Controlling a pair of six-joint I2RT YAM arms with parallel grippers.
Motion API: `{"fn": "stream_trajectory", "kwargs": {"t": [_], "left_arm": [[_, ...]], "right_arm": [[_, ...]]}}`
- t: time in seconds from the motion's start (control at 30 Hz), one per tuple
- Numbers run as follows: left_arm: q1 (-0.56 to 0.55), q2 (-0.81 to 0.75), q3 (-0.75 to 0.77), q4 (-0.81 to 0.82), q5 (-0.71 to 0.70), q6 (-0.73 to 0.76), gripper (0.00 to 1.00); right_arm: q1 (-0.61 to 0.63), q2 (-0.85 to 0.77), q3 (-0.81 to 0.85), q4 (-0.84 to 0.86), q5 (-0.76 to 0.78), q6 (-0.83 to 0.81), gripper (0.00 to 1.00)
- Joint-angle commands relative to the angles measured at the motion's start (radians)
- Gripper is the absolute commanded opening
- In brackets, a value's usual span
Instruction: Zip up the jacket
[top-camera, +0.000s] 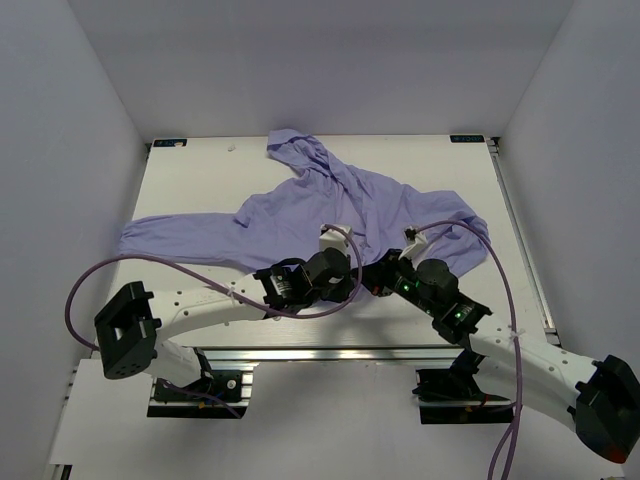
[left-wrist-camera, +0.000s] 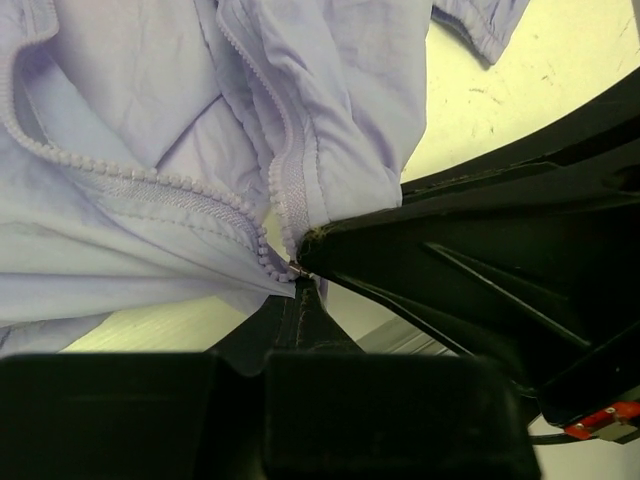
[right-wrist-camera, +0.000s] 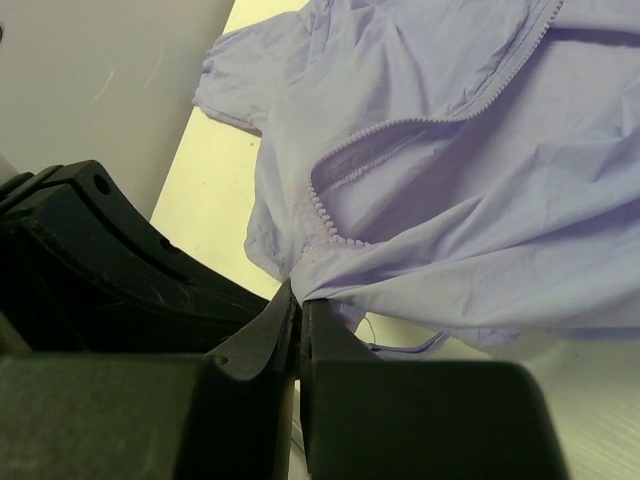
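Note:
The left gripper's fingers crowd the small metal piece at the bottom end of the zipper, so it should open, back away and pinch the jacket's hem (left-wrist-camera: 276, 284) next to it.
The lavender jacket (top-camera: 340, 205) lies spread on the table, hood at the far side and one sleeve stretched out to the left. Its front zipper is open, and the teeth (left-wrist-camera: 150, 178) show in two separate rows that meet at the bottom hem. My left gripper (left-wrist-camera: 299, 280) is shut on the bottom end of the zipper, where a small metal piece shows at the fingertips. My right gripper (right-wrist-camera: 300, 290) is shut on the hem fabric (right-wrist-camera: 420, 250) right beside it. In the top view the two grippers (top-camera: 356, 284) (top-camera: 374, 280) touch at the jacket's near edge.
The white table (top-camera: 200, 180) is enclosed by pale walls on three sides. An aluminium rail (top-camera: 330, 352) runs along the near edge. Purple cables (top-camera: 160, 262) loop over both arms. The right arm's black body (left-wrist-camera: 500, 260) fills the right of the left wrist view.

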Motion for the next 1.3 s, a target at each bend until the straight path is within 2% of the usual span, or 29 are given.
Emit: {"fn": "stream_trajectory", "kwargs": {"t": [0.0, 0.07, 0.13, 0.3, 0.4, 0.5, 0.63, 0.67, 0.83, 0.93, 0.97, 1.0, 1.03, 1.07, 1.1, 1.13, 1.17, 1.27], "left_arm": [[-0.035, -0.015, 0.036, -0.058, 0.027, -0.014, 0.0], [-0.034, -0.018, 0.065, -0.089, -0.014, -0.008, 0.01], [-0.034, -0.021, 0.087, -0.115, -0.039, -0.01, 0.08], [-0.034, -0.069, 0.07, -0.103, -0.07, 0.004, 0.31], [-0.034, -0.098, 0.059, -0.129, -0.103, -0.007, 0.35], [-0.032, -0.136, 0.036, -0.152, -0.132, -0.037, 0.45], [-0.022, -0.193, 0.003, -0.196, -0.139, -0.088, 0.7], [-0.019, -0.205, -0.006, -0.204, -0.139, -0.1, 0.97], [0.021, -0.299, -0.111, -0.189, -0.097, -0.174, 0.98], [0.07, -0.378, -0.224, -0.099, 0.013, -0.198, 0.98], [0.087, -0.426, -0.262, -0.06, 0.095, -0.203, 0.98], [0.128, -0.452, -0.305, -0.008, 0.148, -0.202, 0.98], [0.152, -0.478, -0.394, 0.117, 0.206, -0.202, 0.97], [0.171, -0.531, -0.442, 0.194, 0.329, -0.203, 0.97], [0.201, -0.553, -0.491, 0.281, 0.382, -0.209, 0.97], [0.21, -0.57, -0.534, 0.442, 0.419, -0.214, 0.97], [0.221, -0.585, -0.592, 0.492, 0.456, -0.212, 0.97], [0.224, -0.573, -0.617, 0.59, 0.475, -0.203, 0.95]], "right_arm": [[-0.004, -0.032, 0.069, 0.062, -0.017, 0.02, 0.0], [-0.004, -0.028, 0.075, -0.003, -0.025, 0.009, 0.0], [-0.004, -0.015, 0.07, -0.051, -0.081, -0.002, 0.0], [-0.004, -0.011, 0.026, -0.044, -0.17, 0.036, 0.0], [-0.004, -0.012, 0.001, -0.016, -0.186, 0.087, 0.0], [-0.004, -0.014, -0.019, 0.004, -0.18, 0.124, 0.0], [-0.004, -0.026, -0.037, 0.025, -0.17, 0.156, 0.0], [-0.004, -0.029, -0.042, 0.036, -0.172, 0.158, 0.0], [-0.004, -0.047, -0.069, 0.084, -0.176, 0.184, 0.0], [-0.004, -0.046, -0.085, 0.11, -0.186, 0.204, 0.0], [-0.005, -0.046, -0.091, 0.123, -0.189, 0.208, 0.0], [-0.005, -0.044, -0.095, 0.131, -0.193, 0.211, 0.0], [-0.004, -0.043, -0.097, 0.139, -0.195, 0.216, 0.0], [-0.005, -0.041, -0.101, 0.154, -0.196, 0.218, 0.0], [-0.004, -0.04, -0.103, 0.157, -0.198, 0.221, 0.0], [-0.004, -0.04, -0.105, 0.162, -0.199, 0.221, 0.0], [-0.004, -0.037, -0.106, 0.173, -0.202, 0.222, 0.0], [-0.004, -0.04, -0.106, 0.177, -0.203, 0.222, 0.0]]}}
